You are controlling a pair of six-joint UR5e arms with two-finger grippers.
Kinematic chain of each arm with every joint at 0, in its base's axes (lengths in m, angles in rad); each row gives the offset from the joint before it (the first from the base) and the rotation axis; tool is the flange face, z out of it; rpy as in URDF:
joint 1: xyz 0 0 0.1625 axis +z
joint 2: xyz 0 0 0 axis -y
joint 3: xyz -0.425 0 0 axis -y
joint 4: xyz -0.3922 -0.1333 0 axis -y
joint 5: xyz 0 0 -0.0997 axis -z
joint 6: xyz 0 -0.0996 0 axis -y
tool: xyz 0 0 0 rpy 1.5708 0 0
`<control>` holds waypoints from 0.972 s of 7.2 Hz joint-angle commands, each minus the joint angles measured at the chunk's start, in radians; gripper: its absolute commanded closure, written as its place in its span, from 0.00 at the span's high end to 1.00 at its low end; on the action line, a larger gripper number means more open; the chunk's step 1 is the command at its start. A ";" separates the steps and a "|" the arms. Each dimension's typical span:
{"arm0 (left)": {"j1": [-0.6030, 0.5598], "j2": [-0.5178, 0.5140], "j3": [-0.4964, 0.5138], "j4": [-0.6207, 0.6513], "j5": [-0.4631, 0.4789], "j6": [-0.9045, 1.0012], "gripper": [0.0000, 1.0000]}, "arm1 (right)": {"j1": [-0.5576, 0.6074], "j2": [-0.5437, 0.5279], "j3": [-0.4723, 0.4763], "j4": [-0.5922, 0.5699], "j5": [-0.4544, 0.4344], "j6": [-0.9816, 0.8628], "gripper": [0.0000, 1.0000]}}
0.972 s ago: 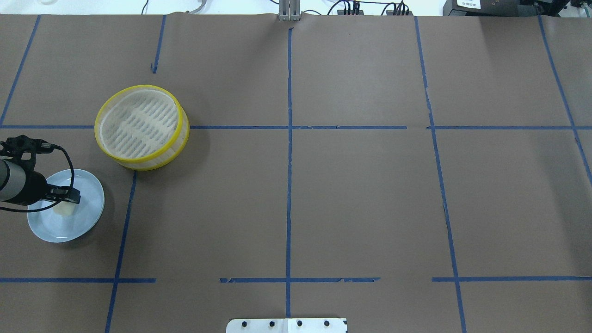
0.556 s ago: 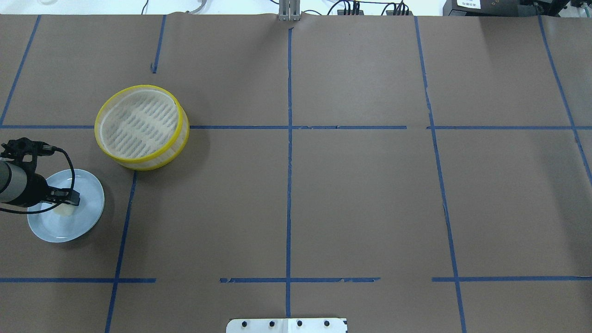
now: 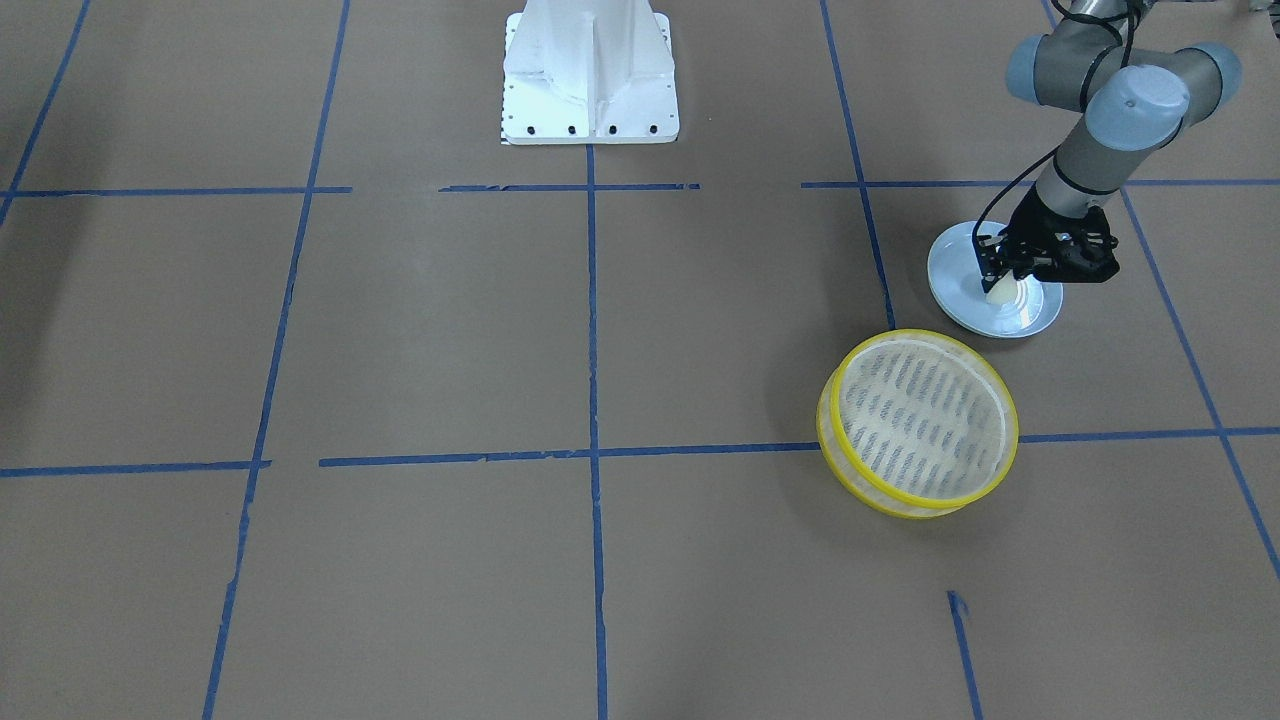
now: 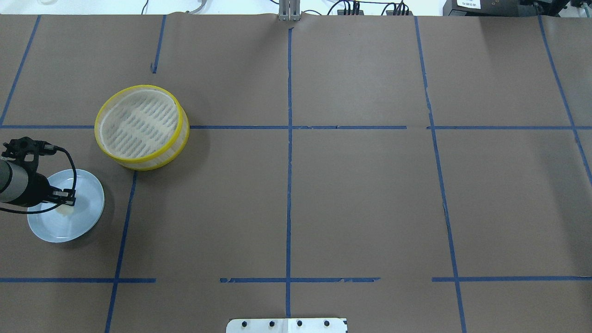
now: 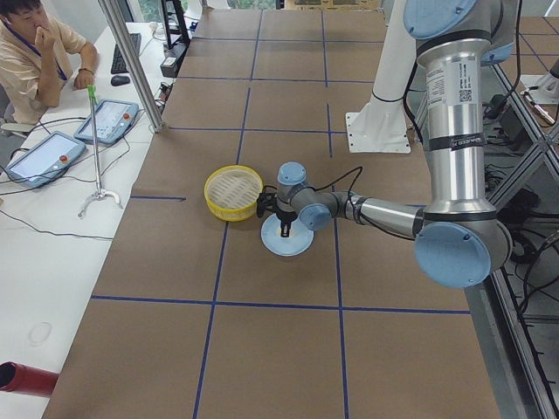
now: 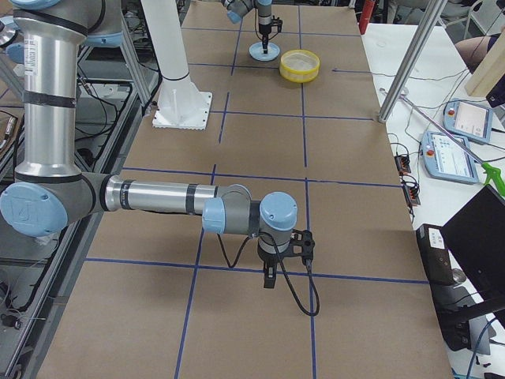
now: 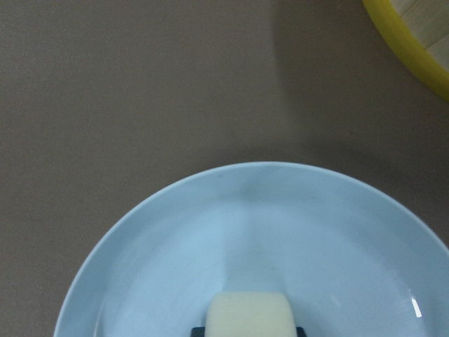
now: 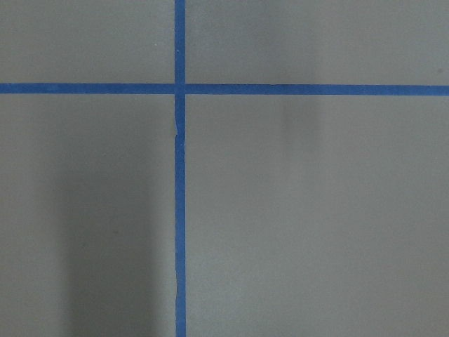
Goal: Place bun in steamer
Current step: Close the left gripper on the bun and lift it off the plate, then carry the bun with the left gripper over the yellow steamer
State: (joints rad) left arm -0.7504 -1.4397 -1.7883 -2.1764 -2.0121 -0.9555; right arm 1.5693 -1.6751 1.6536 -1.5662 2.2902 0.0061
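Next, I let the bun go with my left gripper near the middle of the steamer's beige mesh bottom [image 3: 944, 409].
The bun [image 7: 250, 314], a small cream-white block, lies on a pale blue plate [image 7: 316, 232] at the table's near left [image 4: 88, 217]. My left gripper [image 4: 68, 199] is down on the plate, its dark fingers snug against both sides of the bun [image 3: 1001, 292]. The steamer [image 4: 141, 127], with a yellow rim and a beige mesh bottom, stands empty just beyond the plate; its rim shows in the left wrist view [image 7: 414, 42]. My right gripper [image 6: 269, 283] hangs high over bare table at the far right; I cannot tell whether it is open or shut.
Brown paper with blue tape lines covers the table [image 4: 360, 194]. The robot's white base [image 3: 590, 70] stands at the middle of the near edge. An operator [image 5: 39, 52] sits at a side desk beyond the table's far edge.
My left gripper has sunk lower onto the plate and closed its fingers around the bun. The steamer and plate have not moved.
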 commanded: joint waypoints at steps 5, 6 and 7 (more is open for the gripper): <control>-0.236 -0.415 -0.021 0.337 -0.188 -0.011 0.14 | 0.000 0.000 0.000 0.000 0.000 0.000 1.00; -0.236 -0.500 0.075 0.369 -0.186 -0.012 0.14 | 0.000 0.000 0.000 0.000 0.000 0.000 1.00; -0.233 -0.511 0.114 0.366 -0.148 -0.011 0.17 | 0.000 0.000 0.000 0.000 0.000 0.000 1.00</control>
State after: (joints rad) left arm -0.9815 -1.8888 -1.7456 -1.8400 -2.1895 -0.9666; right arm 1.5692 -1.6751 1.6536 -1.5662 2.2902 0.0061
